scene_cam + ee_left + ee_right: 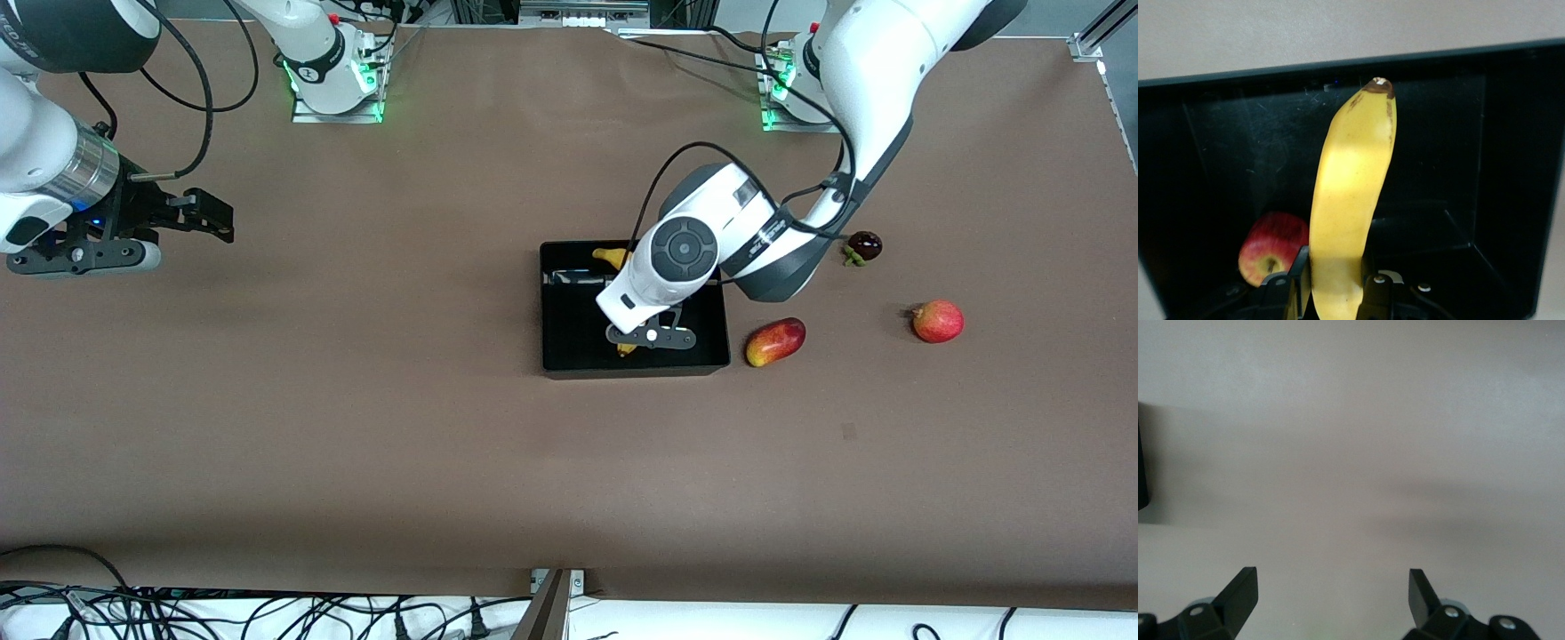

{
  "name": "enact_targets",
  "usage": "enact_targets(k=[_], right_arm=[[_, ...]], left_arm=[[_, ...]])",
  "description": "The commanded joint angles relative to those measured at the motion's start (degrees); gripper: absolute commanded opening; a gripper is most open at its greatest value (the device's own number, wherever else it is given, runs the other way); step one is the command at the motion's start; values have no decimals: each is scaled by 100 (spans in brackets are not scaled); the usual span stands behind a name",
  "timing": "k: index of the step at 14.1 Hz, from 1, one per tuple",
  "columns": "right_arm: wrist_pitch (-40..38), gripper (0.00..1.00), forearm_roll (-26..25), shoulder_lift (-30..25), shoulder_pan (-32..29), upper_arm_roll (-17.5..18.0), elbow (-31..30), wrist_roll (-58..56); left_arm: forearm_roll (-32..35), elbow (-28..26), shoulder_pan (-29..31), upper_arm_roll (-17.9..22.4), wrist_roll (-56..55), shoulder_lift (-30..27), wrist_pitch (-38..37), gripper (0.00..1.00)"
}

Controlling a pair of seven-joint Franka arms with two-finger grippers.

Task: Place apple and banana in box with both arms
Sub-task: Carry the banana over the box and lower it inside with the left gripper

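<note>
Next, I release the yellow banana from my left gripper on the black box's bottom beside the red apple (619,310) (1371,197).
The black box (569,363) stands in the middle of the table. My left gripper (649,336) is above it, shut on the yellow banana (1351,193), whose two ends (610,256) stick out from under the arm. The banana runs lengthwise between the fingers (1298,277). The red apple (1271,247) lies on the box floor beside the banana; the arm hides it in the front view. My right gripper (206,218) is open and empty (1333,587), waiting over bare table toward the right arm's end.
Outside the box, toward the left arm's end, lie a red-and-yellow mango-like fruit (775,341), a pinkish-red round fruit (938,321) and a dark purple fruit (864,245). A corner of the box (1141,473) shows in the right wrist view.
</note>
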Motion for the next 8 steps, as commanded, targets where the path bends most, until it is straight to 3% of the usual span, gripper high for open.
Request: enact_targets(k=[1, 4, 8], right_arm=[[-36, 100, -49, 47, 14, -12, 125, 13], [-36, 100, -49, 47, 5, -12, 116, 13], [-36, 100, -49, 47, 14, -12, 116, 13]], left_arm=[[39, 29, 30, 12, -79, 272, 201, 0], [39, 29, -163, 38, -97, 501, 376, 0], [39, 2, -760, 653, -132, 660, 764, 0]])
